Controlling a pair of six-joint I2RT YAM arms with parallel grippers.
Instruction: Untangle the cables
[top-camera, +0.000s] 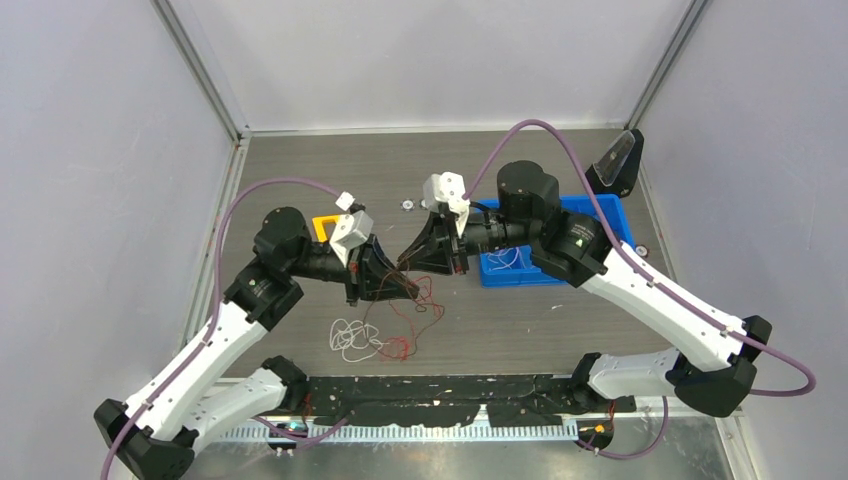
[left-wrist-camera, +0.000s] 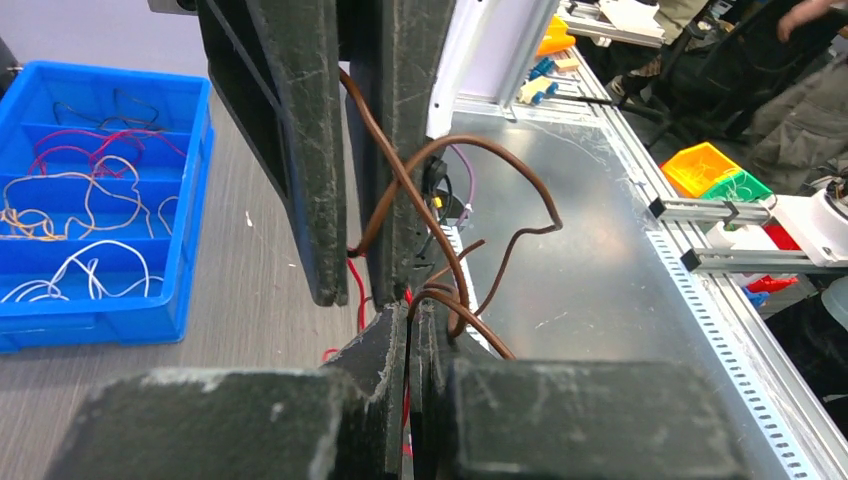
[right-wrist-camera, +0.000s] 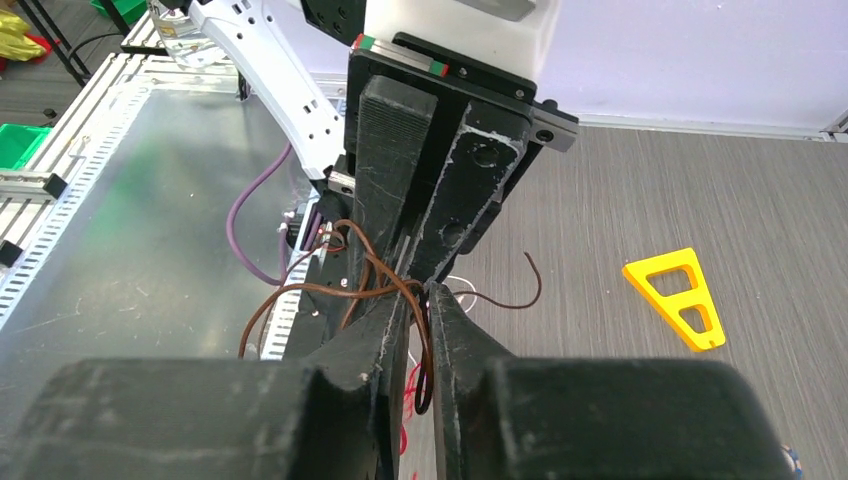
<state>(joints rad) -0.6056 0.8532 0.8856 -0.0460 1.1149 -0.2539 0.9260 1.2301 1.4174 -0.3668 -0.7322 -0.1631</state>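
The loops of the brown cable cross at the tips of both grippers' fingers, so the robot's right gripper should open, take the brown cable (right-wrist-camera: 412, 288) from the left gripper and lay it down.
The cables lie in the middle of the table: a white clump (top-camera: 350, 338) with red strands (top-camera: 420, 305) beside it. Just above them my two grippers meet tip to tip. My left gripper (left-wrist-camera: 415, 312) is shut on a brown cable (left-wrist-camera: 520, 190) that loops up past the right gripper's fingers (left-wrist-camera: 300, 150). In the right wrist view my right gripper (right-wrist-camera: 420, 292) has its jaws shut on the brown cable (right-wrist-camera: 425, 350), and a loop of it is held between them. Red strands (right-wrist-camera: 410, 385) show below on the table. From above, the left gripper (top-camera: 410, 292) sits just under the right gripper (top-camera: 403, 263).
A blue bin (top-camera: 610, 210) at the right, by the right arm, holds several sorted wires; it also shows in the left wrist view as the blue bin (left-wrist-camera: 100, 325). A yellow triangle (top-camera: 325, 228) lies behind the left arm. A black holder (top-camera: 615, 165) stands at the back right.
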